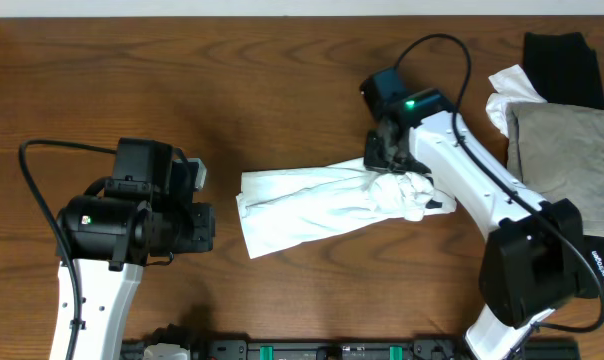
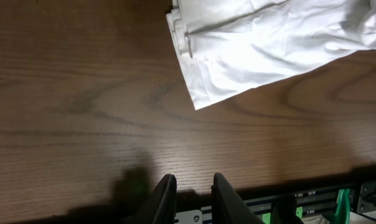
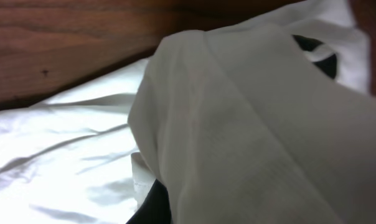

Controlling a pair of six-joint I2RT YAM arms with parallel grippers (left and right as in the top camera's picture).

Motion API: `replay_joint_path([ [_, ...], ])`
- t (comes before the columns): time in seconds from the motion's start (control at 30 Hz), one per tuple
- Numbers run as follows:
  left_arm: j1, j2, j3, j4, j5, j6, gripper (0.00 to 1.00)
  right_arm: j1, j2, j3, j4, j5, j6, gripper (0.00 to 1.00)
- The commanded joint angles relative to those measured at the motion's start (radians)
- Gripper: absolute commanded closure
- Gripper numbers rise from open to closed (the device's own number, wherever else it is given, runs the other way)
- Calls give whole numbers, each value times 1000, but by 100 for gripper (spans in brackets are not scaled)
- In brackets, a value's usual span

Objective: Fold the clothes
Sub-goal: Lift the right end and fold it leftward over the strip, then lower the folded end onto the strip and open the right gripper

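Note:
The white T-shirt's folded end is still held in my right gripper, so I should bring it further left and lower it onto the strip (image 1: 340,190) before I open the gripper and back away.
A white T-shirt (image 1: 312,205) lies as a long, creased band across the middle of the table. Its right end is bunched into a knot under my right gripper (image 1: 397,172), which is shut on that cloth. In the right wrist view the white cloth (image 3: 250,124) drapes over the gripper, and only a dark sliver of one finger (image 3: 152,205) shows beneath it. My left gripper (image 2: 191,182) hovers over bare wood to the left of the shirt's left end (image 2: 238,68), apart from it. Its fingers stand a little apart with nothing between them.
A pile of garments sits at the right edge: a grey-beige one (image 1: 567,150) on top, a black one (image 1: 562,62) behind it, and some white cloth (image 1: 507,95) beside them. A black rail with green parts (image 1: 332,350) runs along the table's near edge.

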Motion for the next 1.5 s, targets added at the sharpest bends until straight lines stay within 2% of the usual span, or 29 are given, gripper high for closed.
replay_joint_path([
  [0.0, -1, -6, -6, -3, -12, -9, 79, 27, 16, 11, 11, 14, 61, 99],
  [0.13, -1, -6, -6, -3, -12, -9, 79, 40, 17, 11, 36, 14, 68, 98],
  [0.4, -1, -6, -6, -2, -12, -9, 79, 60, 17, 11, 49, -5, -31, 61],
  [0.53, -1, -6, -6, 0, -12, -9, 79, 59, 15, 13, 89, -63, -105, 57],
  [0.83, -1, -6, -6, 1, -12, -9, 79, 45, -53, 18, 95, -58, -128, 57],
  [1.03, -1, -6, -6, 1, -12, -9, 79, 35, -121, 18, 91, -48, -269, 61],
  [1.13, -1, -6, -6, 1, -12, -9, 79, 34, -145, 18, 76, 34, -258, 60],
  [1.2, -1, -6, -6, 1, -12, -10, 79, 34, -146, 18, 73, 80, -236, 64],
  [1.3, -1, -6, -6, 1, -12, -9, 79, 29, -126, 18, 69, 62, -235, 79],
  [1.47, -1, -6, -6, 1, -12, -9, 79, 31, -71, 15, 4, 29, -201, 83],
])
